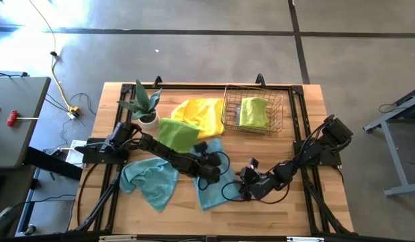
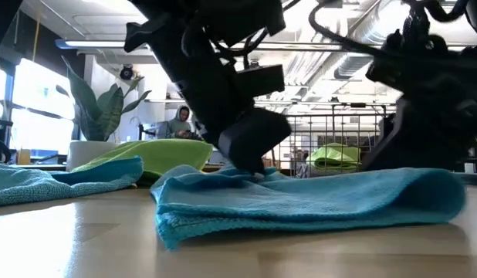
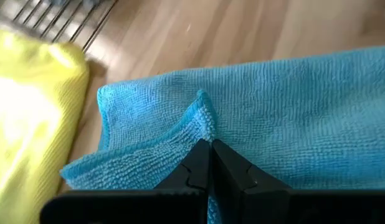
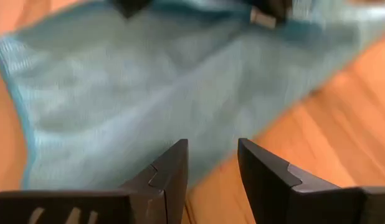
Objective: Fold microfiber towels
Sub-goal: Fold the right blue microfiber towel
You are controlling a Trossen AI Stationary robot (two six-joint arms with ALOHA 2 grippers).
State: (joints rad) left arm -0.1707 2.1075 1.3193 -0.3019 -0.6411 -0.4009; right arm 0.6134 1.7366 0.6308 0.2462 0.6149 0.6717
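Next, I open my left gripper, take the teal towel's loose corner (image 3: 204, 102) and spread it flat, because the towel's top layer bunches up crooked over its lower layer.
A teal blue towel (image 1: 209, 195) lies spread on the wooden table's middle front. My left gripper (image 3: 210, 144) is shut on it and comes down slanting onto its upper side (image 2: 258, 171). My right gripper (image 4: 212, 152) hovers open over the same towel's right edge (image 4: 199, 124), with nothing between its fingers. A second teal towel (image 1: 150, 180) lies crumpled at the front left. A lime green towel (image 1: 177, 133) and a yellow towel (image 1: 202, 114) lie farther back. Another green towel (image 1: 253, 112) rests in the wire basket (image 1: 278, 101). My left gripper pinches the edge of the teal towel's folded-over layer (image 3: 205, 118) between its two fingertips, near one corner. The fingers come slanting down from the table's left. The cloth around the pinched edge stays flat on the table, drawn into a low ridge toward the fingers.
A potted plant (image 1: 146, 104) stands at the table's far left. The wire basket sits at the far right, behind my right arm (image 1: 315, 148). Bare wood shows along the near edge (image 1: 261, 215). A person shows in the room beyond the table (image 2: 179, 122).
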